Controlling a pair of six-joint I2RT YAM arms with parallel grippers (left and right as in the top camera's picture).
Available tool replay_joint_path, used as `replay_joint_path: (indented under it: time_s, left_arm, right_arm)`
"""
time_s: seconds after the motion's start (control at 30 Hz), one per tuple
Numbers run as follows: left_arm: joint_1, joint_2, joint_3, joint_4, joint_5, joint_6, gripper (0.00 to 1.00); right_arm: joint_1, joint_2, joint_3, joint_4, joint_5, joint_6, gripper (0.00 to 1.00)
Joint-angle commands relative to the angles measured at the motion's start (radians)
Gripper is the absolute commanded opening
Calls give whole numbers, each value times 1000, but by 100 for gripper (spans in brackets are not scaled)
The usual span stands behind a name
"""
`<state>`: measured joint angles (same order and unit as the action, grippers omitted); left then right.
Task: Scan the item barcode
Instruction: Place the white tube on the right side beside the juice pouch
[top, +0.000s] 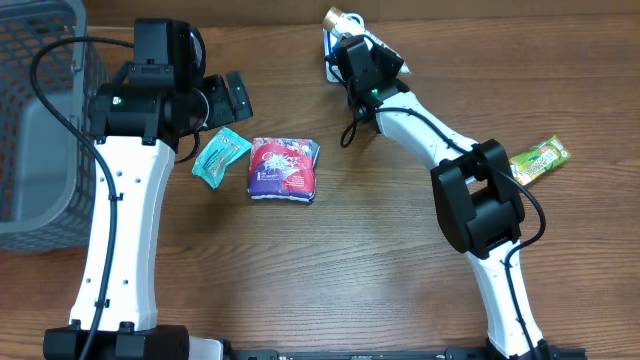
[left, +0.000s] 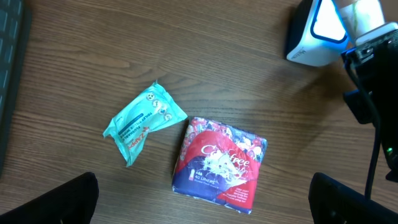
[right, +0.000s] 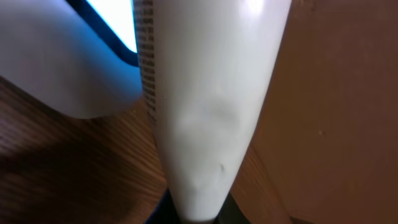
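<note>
I should release the white tube from my right gripper just to the left of the green packet (top: 517, 172) on the table.
A red-and-blue pack of liners (top: 283, 168) (left: 221, 163) lies flat on the wooden table, and a teal packet (top: 220, 155) (left: 143, 121) lies just to its left. My left gripper (top: 222, 103) (left: 205, 208) hangs open above them, holding nothing, its dark fingertips (left: 62, 199) at the lower corners of the left wrist view. The white barcode scanner (top: 335, 32) (left: 314, 31) (right: 205, 93) is at the back of the table, its window glowing blue. My right gripper (top: 350, 55) (right: 196, 214) is shut on a white tube, which fills the middle of the right wrist view.
A grey mesh basket (top: 40, 120) stands at the left edge, beside the left arm. A green packet (top: 538, 158) lies at the far right near the right arm's elbow. A cable runs from the right gripper along the right arm.
</note>
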<state>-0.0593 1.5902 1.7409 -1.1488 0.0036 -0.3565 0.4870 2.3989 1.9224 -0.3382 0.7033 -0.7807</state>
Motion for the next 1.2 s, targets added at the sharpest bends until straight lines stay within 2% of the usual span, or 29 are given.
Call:
replay_joint_path:
  time_s: [0.0, 0.13, 0.23, 0.33, 0.4, 0.5, 0.67, 0.77, 0.83, 0.9, 1.03, 1.17]
  left_arm:
    - [0, 7, 10, 0, 4, 20, 100]
    - [0, 7, 10, 0, 4, 20, 100]
    - [0, 7, 10, 0, 4, 20, 100]
    - [0, 7, 10, 0, 4, 20, 100]
    - [0, 7, 10, 0, 4, 20, 99]
    - [0, 7, 10, 0, 4, 20, 99]
    - [0, 7, 10, 0, 4, 20, 99]
    - [0, 7, 10, 0, 4, 20, 99]
    - [0, 7, 10, 0, 4, 20, 100]
    - [0, 7, 10, 0, 4, 20, 100]
    - [0, 7, 10, 0, 4, 20, 100]
    - [0, 7, 10, 0, 4, 20, 99]
  right_arm:
    - [34, -32, 22, 6, 11, 100, 4]
    - [53, -92, 22, -62, 2, 245, 4]
    - [68, -186, 22, -214, -103, 362, 4]
    - [70, -309, 22, -399, -295, 576, 4]
    - [51, -419, 22, -557, -457, 854, 4]
    - [-1, -518, 22, -728, -495, 1065, 4]
    - [-171, -558, 21, -864, -495, 1388, 4]
    - [-311, -537, -32, -856, -487, 1574, 4]
    - [-369, -534, -87, -818, -484, 1643, 4]
    - [-455, -534, -215, -721, -488, 1748, 4]
    - [-516, -534, -362, -570, -499, 1803, 4]
    - [-537, -534, -498, -391, -495, 1744, 4]
